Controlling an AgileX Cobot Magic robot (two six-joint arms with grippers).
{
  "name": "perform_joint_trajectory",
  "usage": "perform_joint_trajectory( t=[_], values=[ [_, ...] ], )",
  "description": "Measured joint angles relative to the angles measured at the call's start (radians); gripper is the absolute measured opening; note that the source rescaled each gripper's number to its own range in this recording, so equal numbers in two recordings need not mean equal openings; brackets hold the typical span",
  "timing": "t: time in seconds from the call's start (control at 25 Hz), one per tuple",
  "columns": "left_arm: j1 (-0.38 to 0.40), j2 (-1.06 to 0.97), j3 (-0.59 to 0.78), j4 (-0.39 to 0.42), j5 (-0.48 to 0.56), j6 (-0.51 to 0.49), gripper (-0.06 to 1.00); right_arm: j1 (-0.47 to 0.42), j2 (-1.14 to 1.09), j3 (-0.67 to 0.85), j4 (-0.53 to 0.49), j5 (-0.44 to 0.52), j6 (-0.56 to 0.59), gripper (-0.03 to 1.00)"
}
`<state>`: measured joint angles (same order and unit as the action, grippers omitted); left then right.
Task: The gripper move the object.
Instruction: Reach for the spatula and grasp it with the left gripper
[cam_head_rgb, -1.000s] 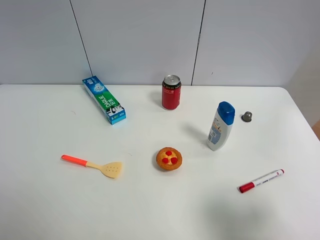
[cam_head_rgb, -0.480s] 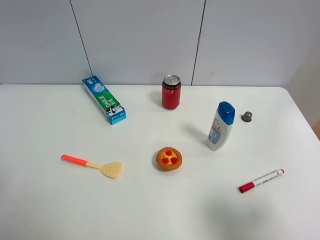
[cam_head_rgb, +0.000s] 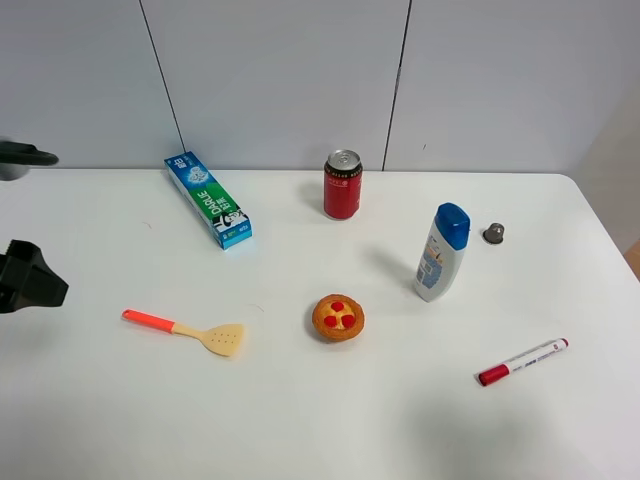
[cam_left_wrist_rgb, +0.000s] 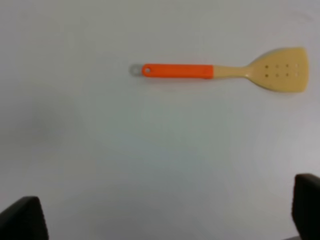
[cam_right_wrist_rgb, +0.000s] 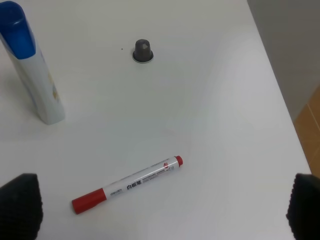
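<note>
My left gripper will close its fingers on the toy spatula's narrow tan neck (cam_head_rgb: 177, 328) (cam_left_wrist_rgb: 217, 71), next to the end of the spatula's orange-red handle.
The toy spatula (cam_head_rgb: 190, 332) lies flat on the white table (cam_head_rgb: 300, 420) at the front left, with its orange-red handle to the left and its tan perforated blade to the right. It also shows in the left wrist view (cam_left_wrist_rgb: 225, 71). My left gripper (cam_head_rgb: 48, 222) enters at the left edge, left of the spatula and apart from it. In the left wrist view the left gripper (cam_left_wrist_rgb: 162, 215) is open and empty, its black fingertips (cam_left_wrist_rgb: 20, 220) wide apart. My right gripper (cam_right_wrist_rgb: 162, 210) is open and empty above the marker pen; it is out of the exterior view.
A toothpaste box (cam_head_rgb: 208, 199) and a red can (cam_head_rgb: 342, 185) stand at the back. A tart (cam_head_rgb: 338, 317) sits at the middle, a shampoo bottle (cam_head_rgb: 441, 252) and a small grey cap (cam_head_rgb: 493, 233) at the right. A red-capped marker pen (cam_head_rgb: 522, 361) lies at the front right.
My left gripper has come into the exterior view from the left edge. The spatula and the other things have not moved.
</note>
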<state>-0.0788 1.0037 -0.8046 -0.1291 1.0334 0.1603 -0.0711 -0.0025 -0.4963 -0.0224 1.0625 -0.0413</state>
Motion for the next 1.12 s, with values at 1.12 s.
perform_joint_trajectory(
  t=[1.12],
  values=[
    [-0.068,0.341,0.0,-0.333,-0.263,1.401,1.0,0.0,0.0,0.0,0.0,0.0,0.0,1.0]
  ],
)
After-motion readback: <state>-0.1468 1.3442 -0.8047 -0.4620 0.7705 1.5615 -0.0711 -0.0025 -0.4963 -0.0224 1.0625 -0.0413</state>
